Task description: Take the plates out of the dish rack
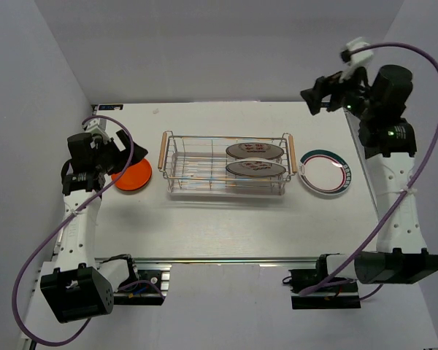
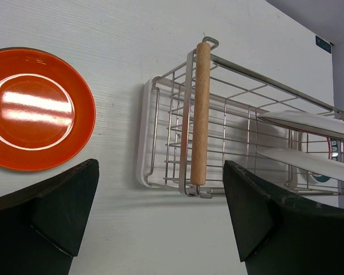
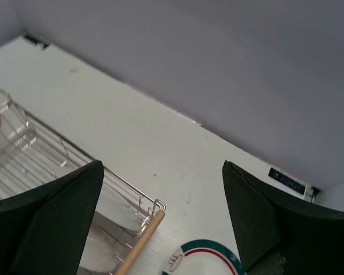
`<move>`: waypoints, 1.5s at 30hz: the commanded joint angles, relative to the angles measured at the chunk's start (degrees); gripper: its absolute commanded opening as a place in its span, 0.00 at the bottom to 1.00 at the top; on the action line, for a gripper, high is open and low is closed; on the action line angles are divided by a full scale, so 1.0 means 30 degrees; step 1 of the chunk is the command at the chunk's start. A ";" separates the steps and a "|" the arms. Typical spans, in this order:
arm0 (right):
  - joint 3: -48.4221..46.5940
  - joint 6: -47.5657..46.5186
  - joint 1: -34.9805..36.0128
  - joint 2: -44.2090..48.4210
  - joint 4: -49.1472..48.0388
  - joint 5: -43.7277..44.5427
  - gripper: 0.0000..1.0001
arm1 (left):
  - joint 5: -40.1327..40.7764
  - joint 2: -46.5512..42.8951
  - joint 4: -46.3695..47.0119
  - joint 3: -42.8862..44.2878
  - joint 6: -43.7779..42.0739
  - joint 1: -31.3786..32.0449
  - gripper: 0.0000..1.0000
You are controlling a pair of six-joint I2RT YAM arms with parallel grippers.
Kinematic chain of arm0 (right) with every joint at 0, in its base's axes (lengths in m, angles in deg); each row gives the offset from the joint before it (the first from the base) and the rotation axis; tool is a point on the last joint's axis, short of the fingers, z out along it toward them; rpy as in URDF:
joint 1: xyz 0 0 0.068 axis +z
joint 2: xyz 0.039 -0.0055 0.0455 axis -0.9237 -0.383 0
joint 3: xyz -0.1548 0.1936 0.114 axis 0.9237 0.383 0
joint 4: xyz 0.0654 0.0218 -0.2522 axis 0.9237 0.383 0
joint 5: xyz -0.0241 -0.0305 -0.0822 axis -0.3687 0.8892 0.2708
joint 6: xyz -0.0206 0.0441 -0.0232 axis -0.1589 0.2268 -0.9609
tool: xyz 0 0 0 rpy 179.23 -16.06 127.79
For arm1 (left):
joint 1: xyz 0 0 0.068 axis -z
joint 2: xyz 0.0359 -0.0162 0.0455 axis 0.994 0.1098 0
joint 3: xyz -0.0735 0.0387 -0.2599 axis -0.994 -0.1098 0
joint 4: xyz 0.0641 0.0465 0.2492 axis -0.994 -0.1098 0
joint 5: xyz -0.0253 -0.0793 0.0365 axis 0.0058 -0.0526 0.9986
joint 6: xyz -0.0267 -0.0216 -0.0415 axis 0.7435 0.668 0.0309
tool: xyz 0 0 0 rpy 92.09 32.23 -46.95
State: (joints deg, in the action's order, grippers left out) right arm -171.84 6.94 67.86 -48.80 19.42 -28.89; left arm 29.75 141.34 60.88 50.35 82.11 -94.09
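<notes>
Next, my right gripper will go to the top edge (image 1: 256, 160) of the front white plate in the dish rack and close there.
The dish rack (image 1: 177, 169) is a chrome wire basket with wooden handles, standing mid-table. Two white plates with dark rims stand on edge in its right half, one behind (image 1: 254, 151) and one in front (image 1: 256, 169). A red-orange plate (image 1: 135, 176) lies flat on the table left of the rack. A white plate with a teal and red rim (image 1: 325, 173) lies flat to the right. My left gripper (image 1: 124, 162) hovers open over the orange plate's edge, empty (image 2: 160, 220). My right gripper (image 1: 318, 97) is raised near the back right, open and empty (image 3: 162, 220).
In the left wrist view the rack's near wooden handle (image 2: 199, 114) lies between my fingers' line of sight, with the orange plate (image 2: 37, 109) to its left. Grey walls (image 1: 51, 73) close in the table on three sides. Arm bases and cables sit along the near edge.
</notes>
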 commanded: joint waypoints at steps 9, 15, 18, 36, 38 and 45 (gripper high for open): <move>-0.1804 -1.6744 0.7895 -0.4614 0.8117 0.1042 0.89 | 0.1249 -0.0108 -0.0149 0.0454 -0.0177 -0.0110 0.98; -0.1775 -1.7603 0.9891 -0.5057 0.9702 0.1306 0.89 | 0.0869 0.0770 -0.0206 0.0366 -0.0177 -0.0110 0.98; -0.1162 -1.7283 1.0798 -0.4940 0.9881 0.2212 0.89 | 0.0752 0.0889 -0.0206 0.0337 -0.0119 -0.0110 0.98; 0.3351 -1.6108 1.2323 -0.4646 0.6834 0.7603 0.70 | 0.1249 0.0566 -0.0381 0.0277 -0.0119 -0.0110 0.98; 0.3498 -1.6167 1.2382 -0.4676 0.6775 0.7547 0.66 | 0.1249 0.0566 -0.0352 0.0248 -0.0148 -0.0110 0.98; 0.3528 -1.5904 1.2353 -0.4735 0.6189 0.8073 0.35 | 0.1279 0.0508 -0.0352 0.0249 -0.0148 -0.0110 0.98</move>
State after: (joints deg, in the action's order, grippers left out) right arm -161.22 -41.27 104.73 -63.79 40.92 -6.38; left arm 32.94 144.62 59.94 50.90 82.11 -94.09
